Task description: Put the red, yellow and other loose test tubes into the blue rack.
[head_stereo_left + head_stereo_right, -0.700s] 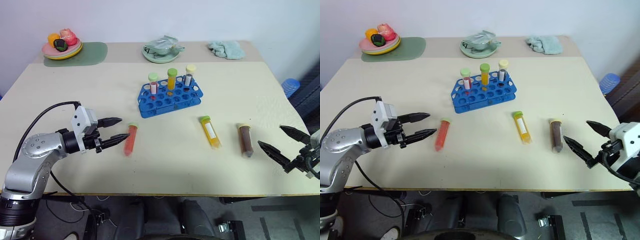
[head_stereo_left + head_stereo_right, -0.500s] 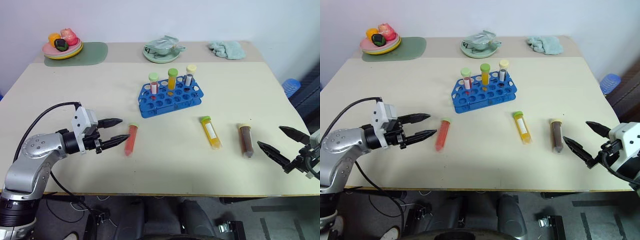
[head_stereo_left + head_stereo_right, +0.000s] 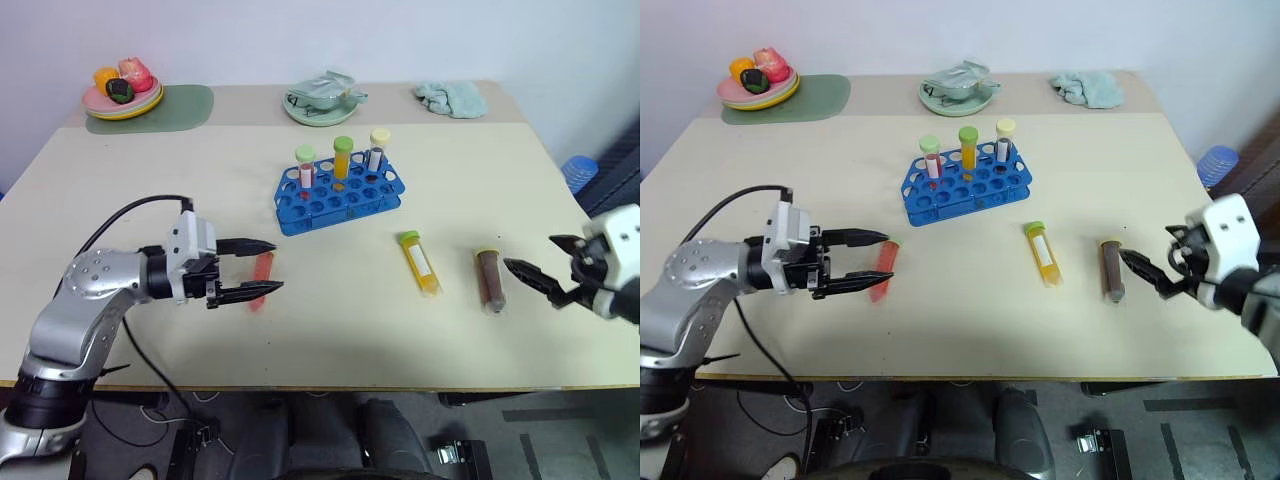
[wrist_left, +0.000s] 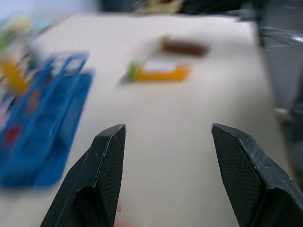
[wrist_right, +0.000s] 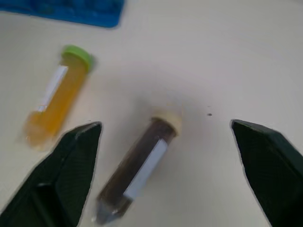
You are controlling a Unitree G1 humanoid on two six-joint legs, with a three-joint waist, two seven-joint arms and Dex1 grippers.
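The dark brown tube will be gripped by my right gripper, which will close on its body (image 3: 488,261) (image 5: 160,134) just below the tube's cream cap.
The red test tube (image 3: 261,276) lies on the table, and my left gripper (image 3: 278,266) stands open above it with one finger over its capped end and the other over its body. I cannot tell whether they touch it. The yellow tube (image 3: 421,264) and the dark brown tube (image 3: 490,281) lie side by side right of centre. My right gripper (image 3: 530,253) is open just right of the brown tube, pointing at it. In the right wrist view the brown tube (image 5: 142,174) lies between the wide-apart fingers (image 5: 68,175). The blue rack (image 3: 340,196) stands behind, holding three upright tubes.
Along the back edge are a plate of toy food (image 3: 122,95) on a green mat (image 3: 185,105), a green dish with crumpled cloth (image 3: 324,99) and a teal rag (image 3: 452,98). A blue object (image 3: 580,172) sits beyond the table's right edge.
My left gripper has moved right, so its fingers now reach over the red tube. My right gripper has moved in towards the brown tube. The tubes have not moved.
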